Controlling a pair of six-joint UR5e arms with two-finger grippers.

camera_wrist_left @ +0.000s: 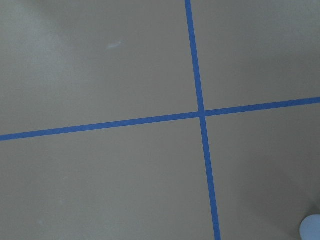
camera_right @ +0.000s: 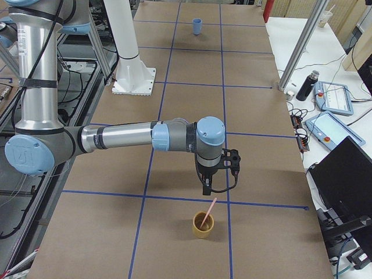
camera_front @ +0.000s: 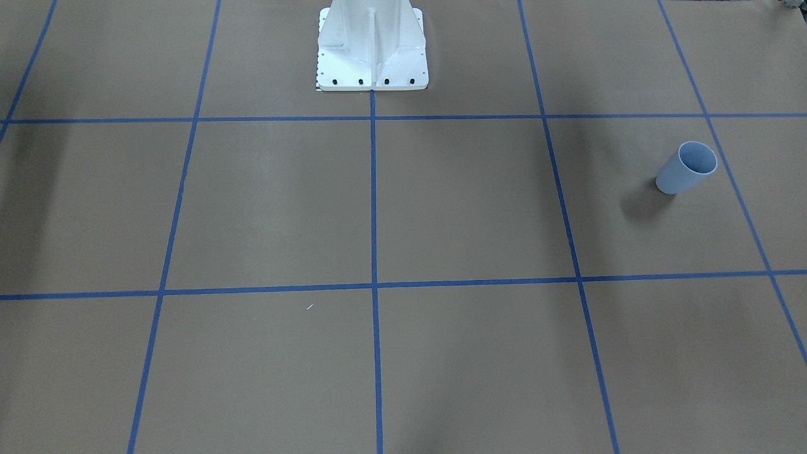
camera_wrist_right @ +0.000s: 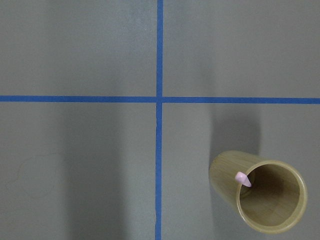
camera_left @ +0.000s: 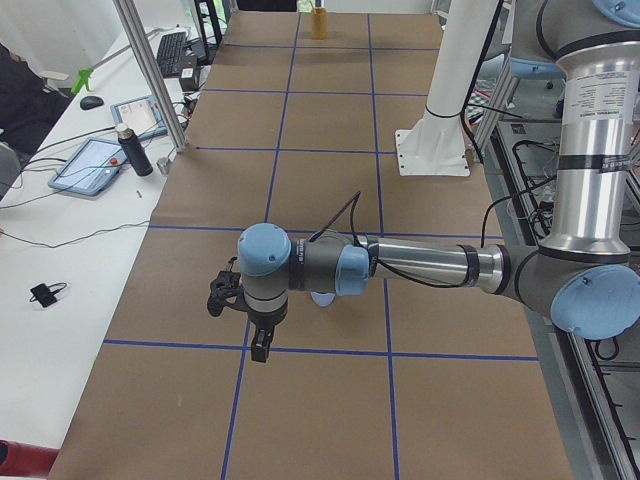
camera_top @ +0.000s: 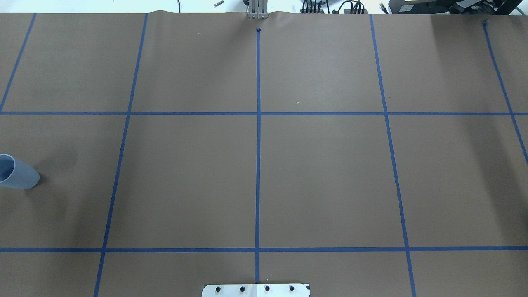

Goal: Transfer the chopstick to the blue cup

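Next, my left gripper closes its fingers on the rim of the blue cup [camera_front: 715, 156], at the side that is farthest away from the white robot pedestal.
The pale pink chopstick [camera_right: 209, 210] stands tilted in a bamboo cup [camera_right: 203, 225] at the table's end on my right; its tip [camera_wrist_right: 242, 178] leans on that cup's rim. The blue cup [camera_front: 686, 167] stands upright far off at the opposite end [camera_top: 16, 173] [camera_right: 197, 25]. My right gripper [camera_right: 206, 189] hangs above the table just behind the bamboo cup, touching nothing. My left gripper [camera_left: 259, 350] hovers beside the blue cup [camera_left: 322, 298], which its wrist mostly hides. Both grippers show only in the side views, so I cannot tell whether they are open or shut.
Blue tape lines divide the brown table into squares. The white robot pedestal [camera_front: 372, 50] stands at mid-table on the robot's edge. A metal post [camera_right: 302, 46] rises at the far edge, and a side bench carries tablets [camera_right: 334, 96] and a bottle [camera_right: 306, 85].
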